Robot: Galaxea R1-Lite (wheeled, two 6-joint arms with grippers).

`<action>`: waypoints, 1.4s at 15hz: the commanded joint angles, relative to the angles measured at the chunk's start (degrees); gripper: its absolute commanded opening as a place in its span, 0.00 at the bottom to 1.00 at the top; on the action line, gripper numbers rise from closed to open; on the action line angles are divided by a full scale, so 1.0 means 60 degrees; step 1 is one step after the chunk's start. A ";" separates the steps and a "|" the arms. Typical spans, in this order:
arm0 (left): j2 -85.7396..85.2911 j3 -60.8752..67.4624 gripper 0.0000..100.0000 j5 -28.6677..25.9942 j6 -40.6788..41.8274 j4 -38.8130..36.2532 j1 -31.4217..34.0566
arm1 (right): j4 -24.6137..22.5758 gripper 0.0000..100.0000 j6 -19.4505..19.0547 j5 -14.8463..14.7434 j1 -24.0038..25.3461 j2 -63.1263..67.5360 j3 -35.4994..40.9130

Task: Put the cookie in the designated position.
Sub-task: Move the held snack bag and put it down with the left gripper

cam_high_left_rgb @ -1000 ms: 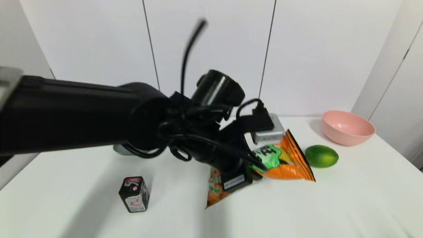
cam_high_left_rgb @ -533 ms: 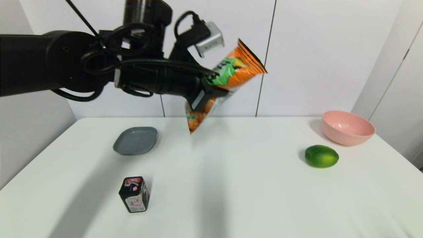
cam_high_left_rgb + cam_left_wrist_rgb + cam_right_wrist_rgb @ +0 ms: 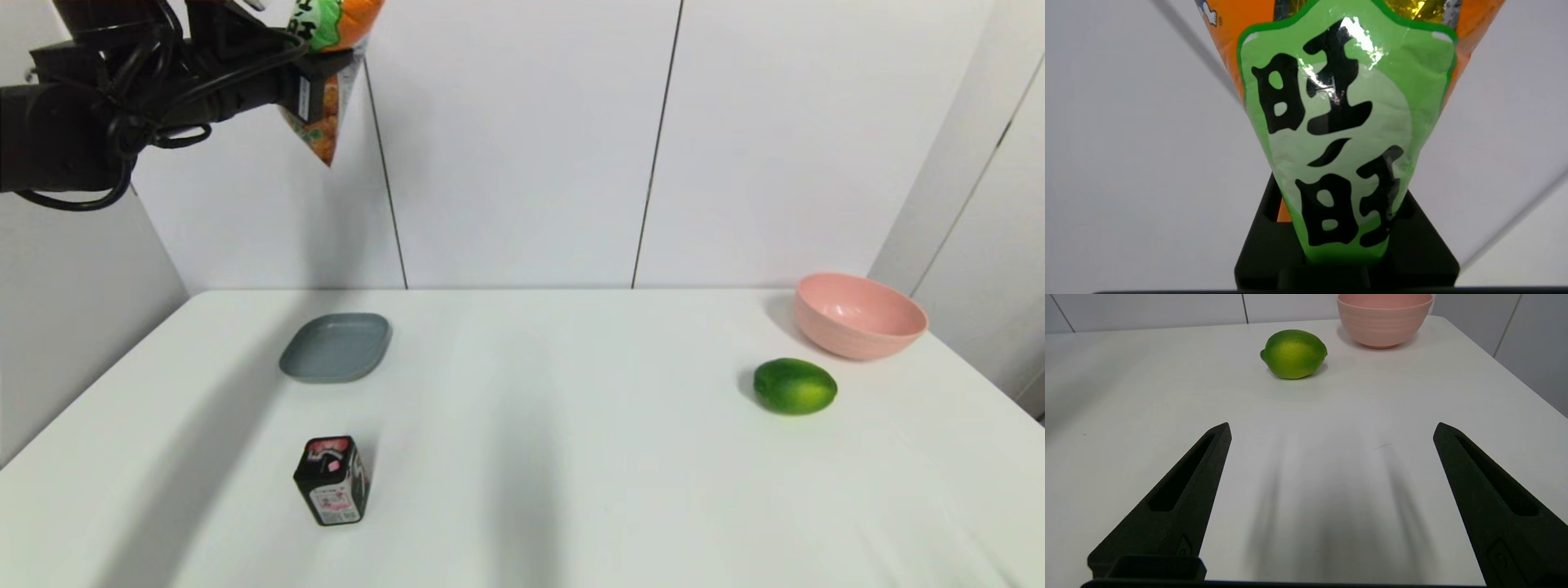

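Observation:
Next, my left gripper releases the cookie, setting it free in the spot between the grey plate and the white wall panels [image 3: 342,300] behind it.
The cookie, an orange foil bag [image 3: 331,98] with a green badge and black characters, hangs high at the top left of the head view, well above the table. My left gripper [image 3: 314,57] is shut on it; the left wrist view is filled by the bag's green badge [image 3: 1343,134] pinched between the black fingers [image 3: 1265,245]. The grey rounded-square plate [image 3: 336,349] lies bare on the table's far left, below and slightly right of the bag. My right gripper [image 3: 1331,465] is open low over the table's right side, out of the head view.
A small black carton [image 3: 331,480] stands near the front left, in front of the plate. A green lime [image 3: 794,386] [image 3: 1294,353] and a pink bowl [image 3: 859,314] [image 3: 1384,318] sit at the right. White wall panels rise behind the table.
My left arm has lifted the bag off the table's middle and swung it up and to the left, high above the plate's side. The plate, once hidden behind the arm, now shows.

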 commanded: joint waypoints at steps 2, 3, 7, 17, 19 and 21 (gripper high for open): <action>0.1480 0.0001 0.00 -0.0550 0.0943 -0.0746 0.1036 | -0.0010 1.00 0.0000 0.0001 0.0002 -0.0002 0.0015; 0.1758 -0.0013 0.00 -0.0681 0.1251 -0.0732 0.1095 | -0.0010 1.00 0.0000 0.0001 0.0002 -0.0002 0.0015; 0.2872 -0.0057 0.00 -0.0916 0.2584 -0.0527 0.1139 | -0.0010 1.00 0.0000 0.0001 0.0002 -0.0002 0.0015; 0.3575 -0.0233 1.00 -0.1560 0.3931 0.2315 0.1124 | -0.0010 1.00 0.0000 0.0001 0.0002 -0.0002 0.0015; 0.3355 -0.0218 1.00 -0.1560 0.3946 0.2608 0.1124 | -0.0010 1.00 0.0000 0.0001 0.0002 -0.0002 0.0015; 0.2930 -0.0233 1.00 -0.1546 0.3975 0.3223 0.1124 | -0.0010 1.00 0.0000 0.0001 0.0002 -0.0002 0.0015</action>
